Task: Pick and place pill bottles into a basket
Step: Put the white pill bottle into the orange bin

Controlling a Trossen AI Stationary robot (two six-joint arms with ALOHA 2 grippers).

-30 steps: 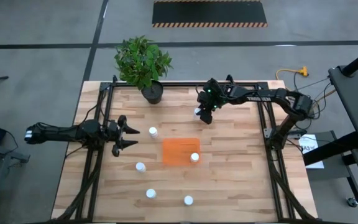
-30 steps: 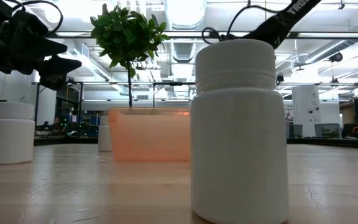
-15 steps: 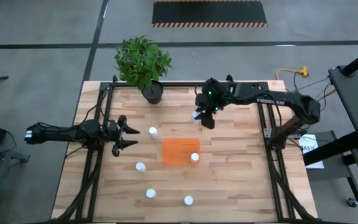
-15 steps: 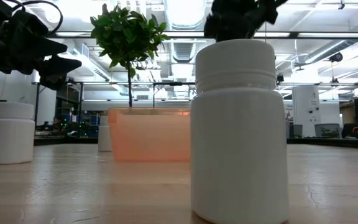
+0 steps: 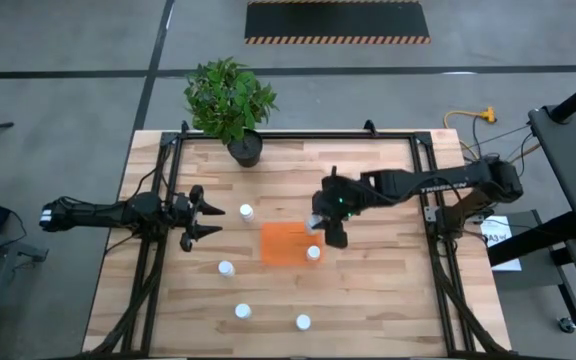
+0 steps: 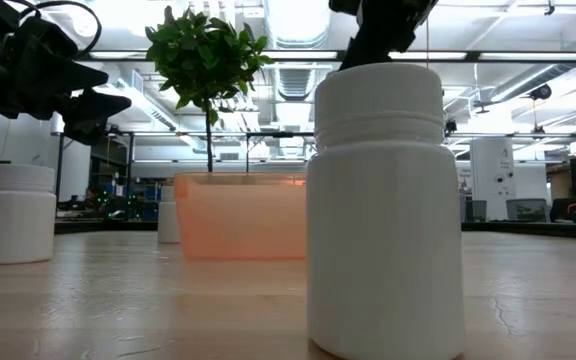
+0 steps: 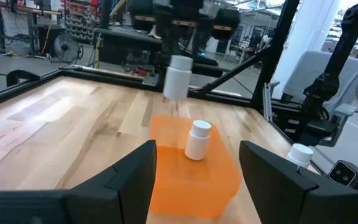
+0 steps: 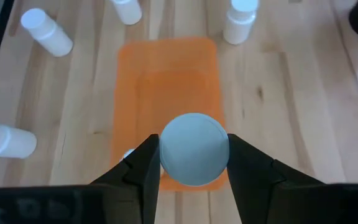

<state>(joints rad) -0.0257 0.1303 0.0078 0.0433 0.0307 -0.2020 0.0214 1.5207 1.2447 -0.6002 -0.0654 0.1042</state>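
The robot's right gripper will set the white pill bottle down in the orange basket point(image 5: 311, 239) point(image 8: 180, 159) beside the upright bottle. The pill bottle is now held above the basket.
My right gripper point(image 5: 326, 222) is shut on a white pill bottle point(image 8: 193, 157), holding it above the right end of the orange basket point(image 5: 286, 243). The held bottle also shows in the left wrist view point(image 7: 178, 79). One bottle point(image 5: 313, 253) stands upright in the basket. Several more bottles stand on the table, among them one point(image 5: 246, 211) close to my left gripper point(image 5: 208, 215). That gripper is open and empty, left of the basket. My right gripper pinches the bottle between its two fingers point(image 8: 143, 169), one on each side of its upper part, at the cap point(image 8: 165, 158). The fingers point down from above. The bottle hangs upright, lifted clear over the basket point(image 7: 191, 168).
A potted plant point(image 5: 231, 100) stands at the table's far edge. Loose bottles stand near the front point(image 5: 226, 268) point(image 5: 242, 311) point(image 5: 303, 322); one point(image 6: 383, 210) fills the low view. Black frame rails point(image 5: 158, 250) run along both sides.
My right gripper has carried the bottle from the far part of the table toward the near edge, up to the basket. The bottle has stayed upright in the hold.
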